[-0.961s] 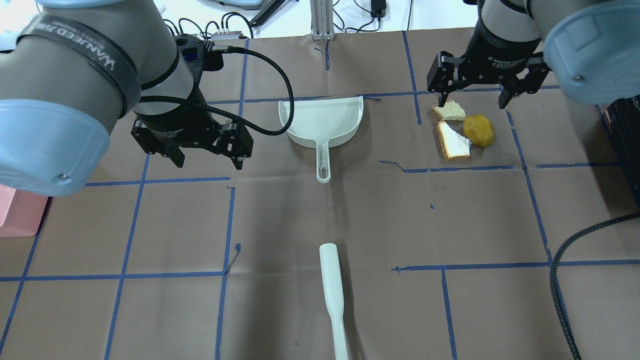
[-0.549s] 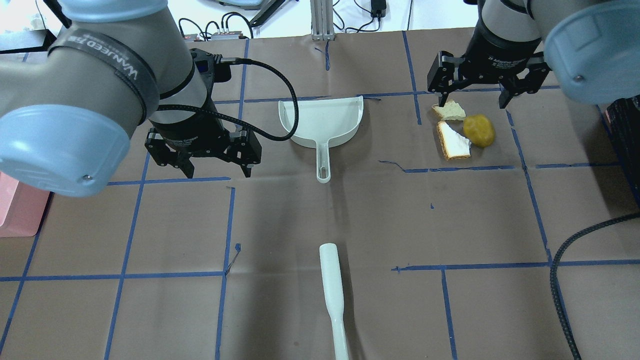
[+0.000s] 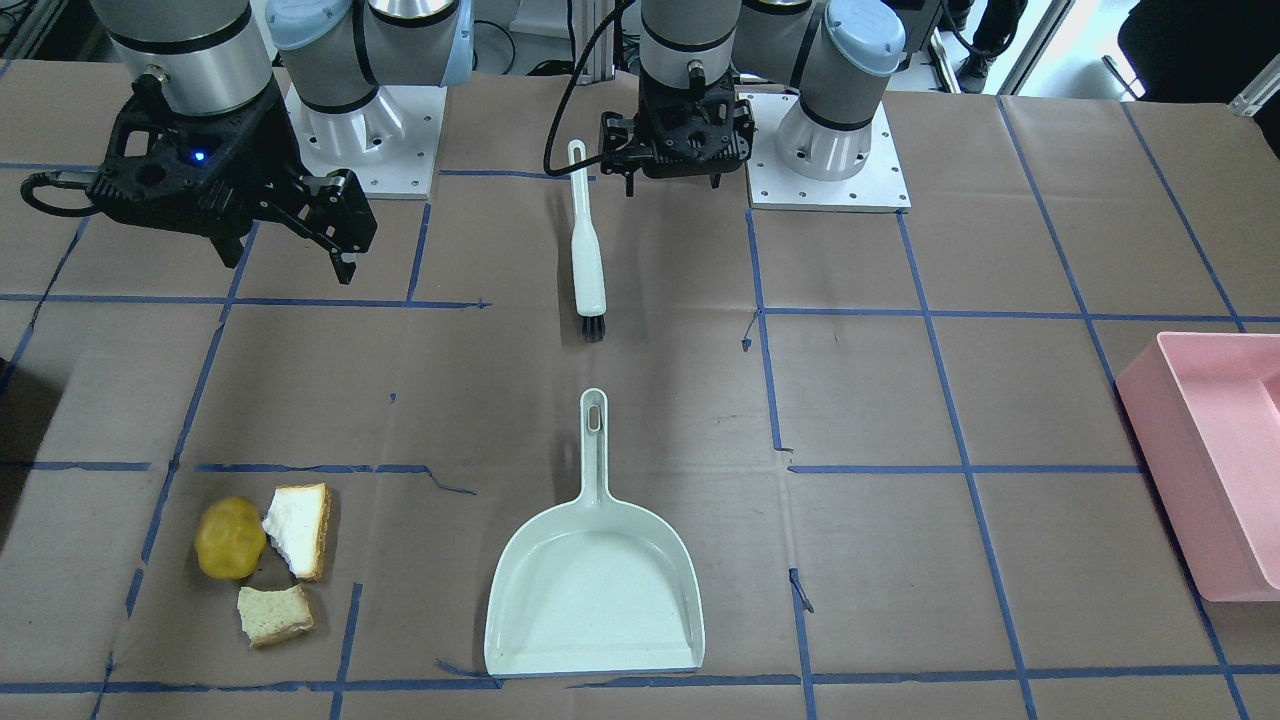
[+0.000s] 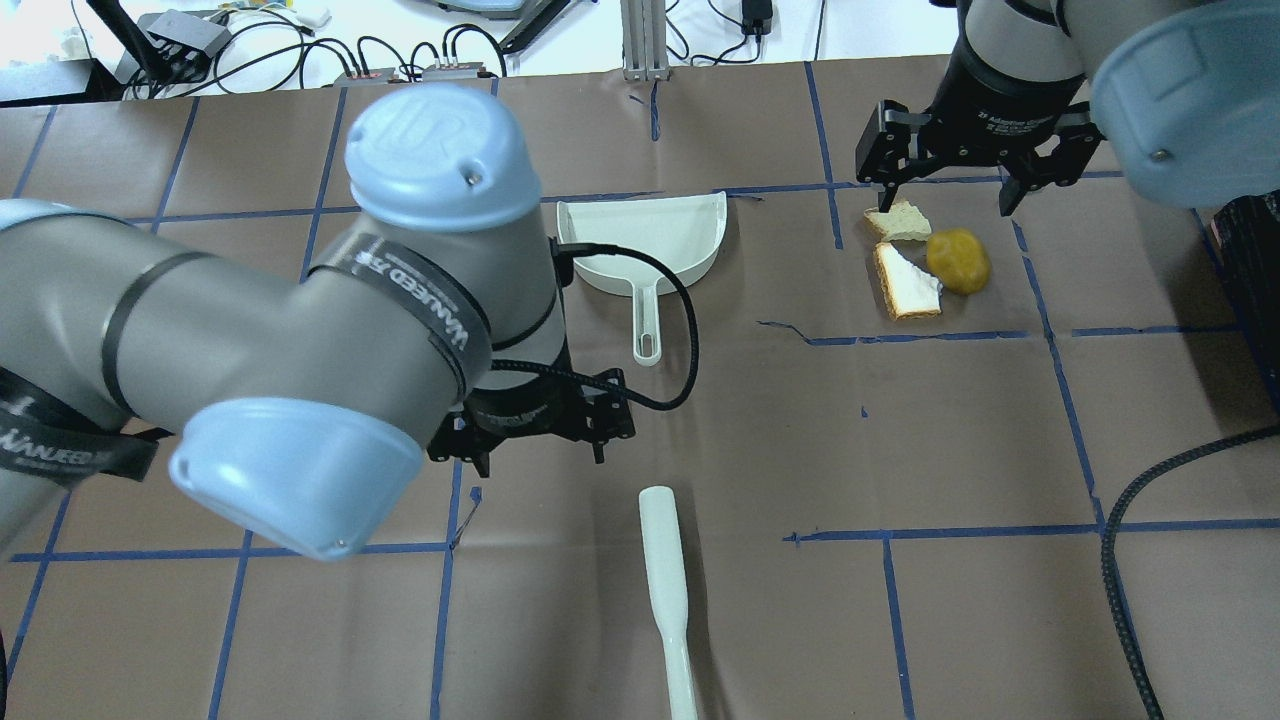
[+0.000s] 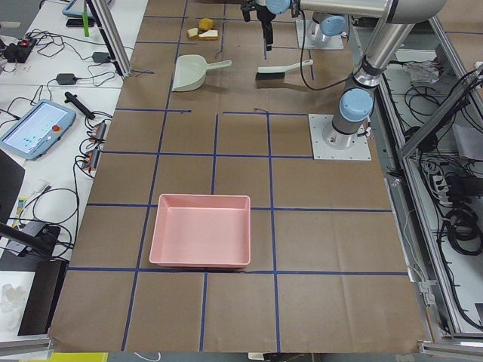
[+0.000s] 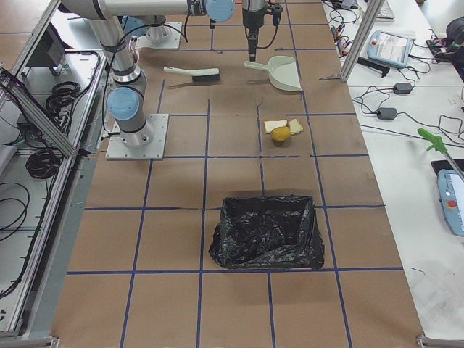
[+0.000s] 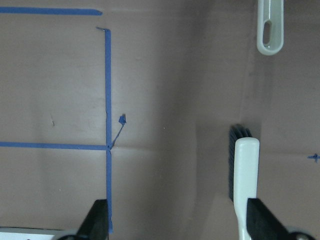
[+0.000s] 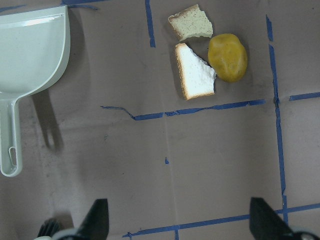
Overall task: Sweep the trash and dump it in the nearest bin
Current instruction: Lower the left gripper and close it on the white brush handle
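Note:
The white brush has a narrow handle [image 3: 579,179] for my left gripper to take next. I should move that gripper there and close it near the handle's end away from the brush's bristles.
The trash lies together at the table's far right: a round yellow potato-like lump [image 4: 958,260] [image 3: 229,538] [image 8: 227,56] and two bread pieces [image 4: 908,282] [image 4: 900,220] [image 3: 298,530] [image 3: 274,613]. A white dustpan [image 4: 645,245] [image 3: 595,590] lies far centre with its handle toward me. A white brush [image 4: 665,590] [image 3: 587,250] [image 7: 246,175] lies near centre. My left gripper [image 4: 542,458] [image 3: 670,180] is open and empty, just left of the brush's bristle end. My right gripper [image 4: 945,205] [image 3: 290,260] is open and empty, raised over the table on the robot's side of the trash.
A pink bin [image 3: 1210,470] [image 5: 201,231] stands at the table's left end. A bin lined with a black bag [image 6: 267,230] stands at the right end, nearer the trash. Blue tape lines grid the brown table cover. A black cable [image 4: 1120,560] runs along the right side.
My left arm has swung from left of the dustpan toward me and the centre, bringing its open gripper beside the brush. The right arm, dustpan, brush and trash have not moved.

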Controlling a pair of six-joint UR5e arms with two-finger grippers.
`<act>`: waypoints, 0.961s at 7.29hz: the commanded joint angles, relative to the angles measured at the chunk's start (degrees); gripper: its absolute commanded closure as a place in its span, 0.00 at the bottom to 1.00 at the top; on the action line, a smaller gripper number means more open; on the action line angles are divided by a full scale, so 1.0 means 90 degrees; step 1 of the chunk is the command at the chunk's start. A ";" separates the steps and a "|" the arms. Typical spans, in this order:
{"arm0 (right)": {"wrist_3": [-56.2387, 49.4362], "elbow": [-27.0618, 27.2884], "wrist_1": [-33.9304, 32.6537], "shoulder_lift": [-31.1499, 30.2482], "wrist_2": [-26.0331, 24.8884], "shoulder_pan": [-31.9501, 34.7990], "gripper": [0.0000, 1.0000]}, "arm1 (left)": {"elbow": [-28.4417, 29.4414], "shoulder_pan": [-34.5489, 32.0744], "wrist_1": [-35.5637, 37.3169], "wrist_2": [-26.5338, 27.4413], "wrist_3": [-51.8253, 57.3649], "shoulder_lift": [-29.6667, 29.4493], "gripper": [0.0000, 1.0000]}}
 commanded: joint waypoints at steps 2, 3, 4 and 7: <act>0.0000 -0.0021 0.0000 -0.0001 0.0011 0.0010 0.00 | -0.0548 -0.1025 0.0169 -0.0012 -0.1261 0.0062 0.04; 0.0000 -0.0021 0.0000 -0.0001 0.0001 0.0010 0.00 | -0.0645 -0.1473 0.0595 -0.0051 -0.1575 -0.0026 0.04; 0.0000 -0.0021 0.0000 -0.0001 0.0011 0.0000 0.00 | -0.0994 -0.1961 0.1305 -0.0051 -0.2013 -0.0027 0.01; 0.0000 -0.0021 0.0000 -0.0001 0.0011 0.0010 0.00 | -0.1759 -0.2220 0.1722 -0.0022 -0.3457 -0.0007 0.00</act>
